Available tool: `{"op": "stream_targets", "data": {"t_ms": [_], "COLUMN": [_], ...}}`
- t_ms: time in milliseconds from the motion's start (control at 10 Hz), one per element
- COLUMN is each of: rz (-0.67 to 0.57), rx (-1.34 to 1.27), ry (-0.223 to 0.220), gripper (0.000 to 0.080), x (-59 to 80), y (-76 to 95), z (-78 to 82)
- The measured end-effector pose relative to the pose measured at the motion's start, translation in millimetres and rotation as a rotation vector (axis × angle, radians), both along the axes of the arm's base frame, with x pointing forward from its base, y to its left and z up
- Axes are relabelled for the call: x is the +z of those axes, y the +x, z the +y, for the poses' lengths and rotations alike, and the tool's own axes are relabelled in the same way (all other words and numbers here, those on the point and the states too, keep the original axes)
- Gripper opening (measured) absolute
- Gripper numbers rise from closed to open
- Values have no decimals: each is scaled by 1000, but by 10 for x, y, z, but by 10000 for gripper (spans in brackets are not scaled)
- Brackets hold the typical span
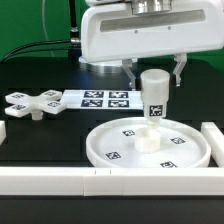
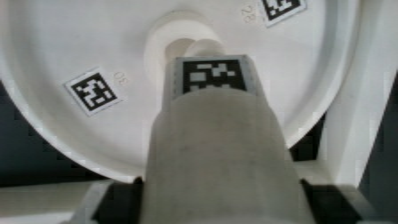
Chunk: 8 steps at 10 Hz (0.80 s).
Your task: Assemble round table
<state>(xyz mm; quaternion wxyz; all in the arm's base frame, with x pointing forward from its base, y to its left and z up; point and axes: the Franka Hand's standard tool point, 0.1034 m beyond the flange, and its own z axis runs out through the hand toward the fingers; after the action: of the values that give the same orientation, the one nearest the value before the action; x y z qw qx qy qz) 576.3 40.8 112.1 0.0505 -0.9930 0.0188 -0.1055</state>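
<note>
The robot's gripper will release the post standing in the central part of the large round disc [image 1: 147, 135] [image 2: 183, 43].
The large rimmed round disc [image 1: 150, 147] lies flat on the black table, tags up, with its central hub [image 1: 146, 141]. The short cylindrical post [image 1: 154, 97] stands upright on or just above the hub, a tag on its side. My gripper [image 1: 153, 72] is shut on the post's upper end, one finger [image 1: 179, 68] showing on each side. In the wrist view the post [image 2: 215, 130] fills the middle, reaching down to the hub [image 2: 183, 45] on the disc [image 2: 71, 60], with my fingers [image 2: 118, 200] pressed against its sides. The cross-shaped foot [image 1: 29, 104] lies apart at the exterior view's left.
The marker board [image 1: 100, 99] lies behind the disc. Long white border rails run along the front [image 1: 60, 181] and at the exterior view's right [image 1: 212, 136]. A green wall stands at the back.
</note>
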Motion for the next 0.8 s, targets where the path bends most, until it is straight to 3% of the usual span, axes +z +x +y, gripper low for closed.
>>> {"op": "stream_targets", "data": {"t_ms": [800], "rz": [-21], "rx": [43], "ry": [-24], "gripper": [409], "x": [-141], "y": [-14], "z": [-107]}}
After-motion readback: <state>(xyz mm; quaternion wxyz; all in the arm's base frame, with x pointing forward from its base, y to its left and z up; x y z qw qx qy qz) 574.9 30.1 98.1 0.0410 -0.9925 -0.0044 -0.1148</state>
